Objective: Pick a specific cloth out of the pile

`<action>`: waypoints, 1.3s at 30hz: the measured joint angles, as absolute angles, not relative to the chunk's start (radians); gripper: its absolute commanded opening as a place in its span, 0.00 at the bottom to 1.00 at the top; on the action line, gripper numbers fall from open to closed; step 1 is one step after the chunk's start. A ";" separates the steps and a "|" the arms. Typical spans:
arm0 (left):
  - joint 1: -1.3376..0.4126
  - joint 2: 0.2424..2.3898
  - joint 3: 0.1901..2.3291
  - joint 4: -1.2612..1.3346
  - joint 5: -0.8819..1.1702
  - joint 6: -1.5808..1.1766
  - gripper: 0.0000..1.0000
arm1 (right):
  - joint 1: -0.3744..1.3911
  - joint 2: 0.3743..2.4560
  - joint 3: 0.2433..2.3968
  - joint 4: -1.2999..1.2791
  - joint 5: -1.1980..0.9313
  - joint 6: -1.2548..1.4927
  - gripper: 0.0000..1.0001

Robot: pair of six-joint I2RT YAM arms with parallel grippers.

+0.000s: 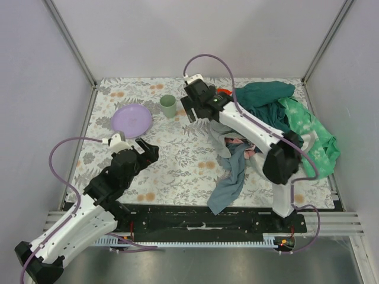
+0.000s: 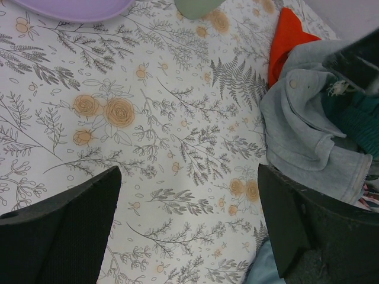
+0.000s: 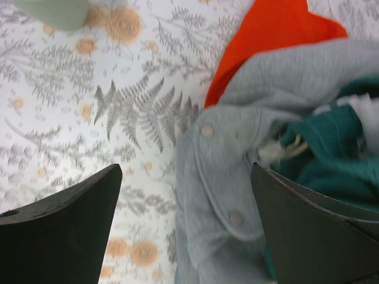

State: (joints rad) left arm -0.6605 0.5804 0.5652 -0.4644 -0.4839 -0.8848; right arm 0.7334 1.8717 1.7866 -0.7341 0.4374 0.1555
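Next, I move my right gripper to the orange-red cloth's exposed edge (image 1: 221,92) (image 3: 233,68) next to the pale grey buttoned garment and close it there.
The orange-red cloth (image 1: 223,91) is mostly buried at the far left edge of the pile (image 1: 272,124); only a corner shows. It also shows in the left wrist view (image 2: 289,42) and the right wrist view (image 3: 266,41), tucked under a pale grey buttoned garment (image 3: 231,177). My right gripper (image 1: 194,111) is open and empty, hovering over the pile's left edge with the grey garment below its jaws (image 3: 186,231). My left gripper (image 1: 148,152) is open and empty above the bare floral table, left of the pile (image 2: 186,231).
A purple plate (image 1: 131,120) and a green cup (image 1: 168,105) stand at the back left. A slate-blue cloth (image 1: 228,183) trails from the pile toward the near edge. Teal (image 1: 263,97) and mottled green (image 1: 311,133) garments fill the right side. Walls enclose the table.
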 measured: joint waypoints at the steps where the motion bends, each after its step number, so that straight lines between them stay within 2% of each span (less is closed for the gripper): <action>1: -0.661 0.585 0.565 -0.464 -0.484 -0.885 1.00 | 0.730 1.938 1.860 -0.749 0.447 0.140 0.98; 7: -0.660 0.601 0.564 -0.464 -0.480 -0.885 1.00 | 0.656 2.284 2.271 -0.852 0.439 0.102 0.96; 9: -0.660 0.602 0.558 -0.456 -0.469 -0.885 1.00 | 0.618 2.377 2.368 -0.870 0.430 0.092 0.91; 12: -0.660 0.611 0.546 -0.453 -0.459 -0.885 1.00 | 0.567 2.494 2.469 -0.873 0.419 0.081 0.89; 20: -0.660 0.664 0.533 -0.441 -0.436 -0.885 1.00 | 0.492 2.656 2.538 -0.769 0.381 0.050 0.83; 33: -0.660 0.727 0.533 -0.409 -0.424 -0.884 1.00 | 0.474 2.720 2.574 -0.600 0.315 0.076 0.79; 39: -0.660 0.779 0.543 -0.408 -0.424 -0.879 1.00 | 0.411 2.727 2.574 -0.698 0.324 0.138 0.85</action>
State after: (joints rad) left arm -0.6601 0.7792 0.5434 -0.4084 -0.4240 -0.8787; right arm 0.4110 2.7274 2.5744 -0.6983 0.3241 0.1383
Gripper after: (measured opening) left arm 0.994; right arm 0.828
